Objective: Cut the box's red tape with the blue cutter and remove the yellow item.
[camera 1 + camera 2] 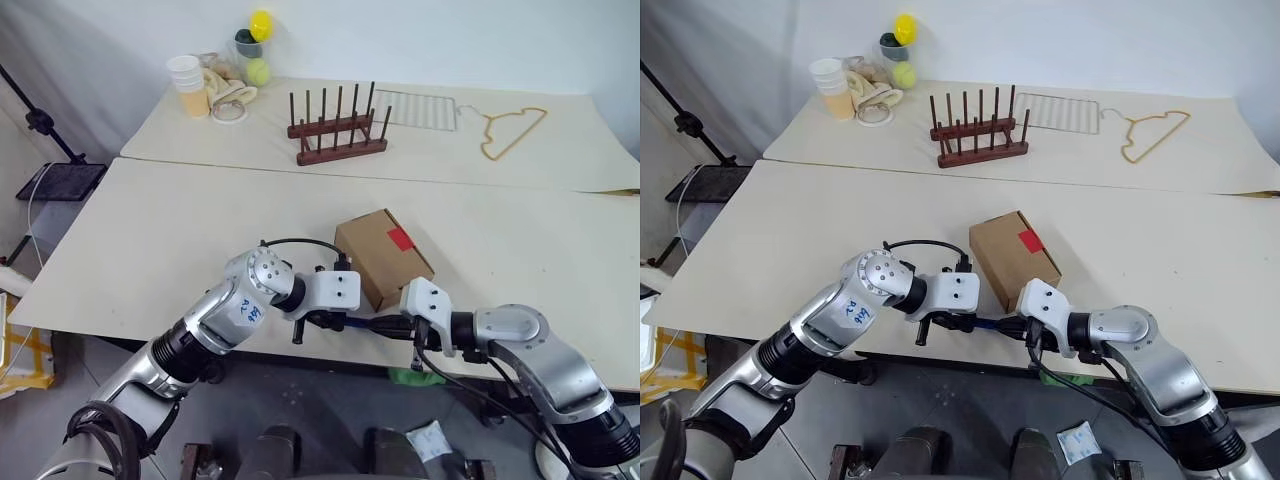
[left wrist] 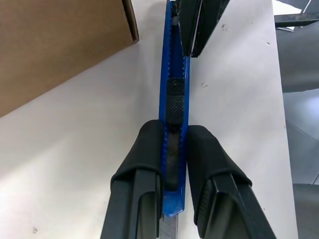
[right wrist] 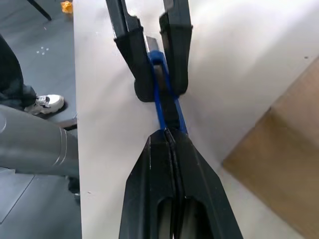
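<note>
My left gripper holds the blue cutter near its blade. Next, my right gripper opens, moves back and takes the cutter's rear end (image 2: 169, 25) to cut.
The box (image 1: 372, 262), a brown carton, lies shut on the near table, with the red tape (image 1: 400, 238) on its top. Just in front of it, by the table's front edge, the blue cutter (image 2: 172, 59) hangs level between both grippers. My left gripper (image 2: 172, 137) is shut on the cutter's blade end, one pad on each side. My right gripper (image 3: 169, 133) is shut, its joined tips meeting the cutter's far end (image 3: 164, 112); I cannot tell whether they pinch it. The yellow item is hidden.
On the far table stand a wooden peg rack (image 1: 338, 130), a wire grid (image 1: 415, 108), a yellow hanger (image 1: 515, 130), stacked cups (image 1: 188, 85), a tennis ball (image 1: 258, 72) and a small yellow ball (image 1: 260, 22). The table's front edge (image 1: 150, 335) runs under the grippers.
</note>
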Controlling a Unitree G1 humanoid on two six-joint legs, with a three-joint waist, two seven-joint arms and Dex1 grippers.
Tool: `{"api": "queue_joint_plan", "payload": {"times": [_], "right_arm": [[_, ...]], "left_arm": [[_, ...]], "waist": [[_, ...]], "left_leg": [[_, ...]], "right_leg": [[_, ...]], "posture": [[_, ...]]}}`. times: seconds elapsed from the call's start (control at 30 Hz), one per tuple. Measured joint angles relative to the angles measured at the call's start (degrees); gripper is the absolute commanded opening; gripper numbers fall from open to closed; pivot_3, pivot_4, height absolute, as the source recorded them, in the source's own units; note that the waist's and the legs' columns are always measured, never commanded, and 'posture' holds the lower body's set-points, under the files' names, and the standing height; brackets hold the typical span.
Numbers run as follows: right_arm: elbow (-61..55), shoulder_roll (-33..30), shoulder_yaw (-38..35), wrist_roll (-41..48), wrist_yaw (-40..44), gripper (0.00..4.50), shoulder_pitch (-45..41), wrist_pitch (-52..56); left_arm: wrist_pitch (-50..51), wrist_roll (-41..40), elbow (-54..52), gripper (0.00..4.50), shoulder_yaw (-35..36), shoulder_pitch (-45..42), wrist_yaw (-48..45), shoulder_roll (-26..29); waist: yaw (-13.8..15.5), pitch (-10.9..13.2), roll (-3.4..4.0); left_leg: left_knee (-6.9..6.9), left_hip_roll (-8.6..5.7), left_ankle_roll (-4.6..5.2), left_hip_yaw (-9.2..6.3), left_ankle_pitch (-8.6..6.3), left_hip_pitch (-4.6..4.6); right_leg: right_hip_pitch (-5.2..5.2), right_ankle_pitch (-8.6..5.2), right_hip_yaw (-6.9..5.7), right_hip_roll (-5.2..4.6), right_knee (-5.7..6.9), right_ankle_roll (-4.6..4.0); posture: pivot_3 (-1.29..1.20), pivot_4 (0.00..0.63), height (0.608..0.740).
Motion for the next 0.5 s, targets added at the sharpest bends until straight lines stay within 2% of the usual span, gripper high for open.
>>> {"api": "queue_joint_plan", "payload": {"times": [0.5], "right_arm": [[3.12,4.79,2.2,-0.91,-1.84,0.01,-0.8,-1.28]], "left_arm": [[0.42,-0.01,-0.16,0.47,-0.03,-0.01,-0.01,0.37]], "waist": [[-0.27,-0.02,0.0]], "left_leg": [[0.0,0.01,-0.01,0.0,0.01,0.05]], "right_leg": [[0.02,0.0,0.01,0.04,0.04,0.0]], "posture": [[0.0,0.15,0.74]]}}
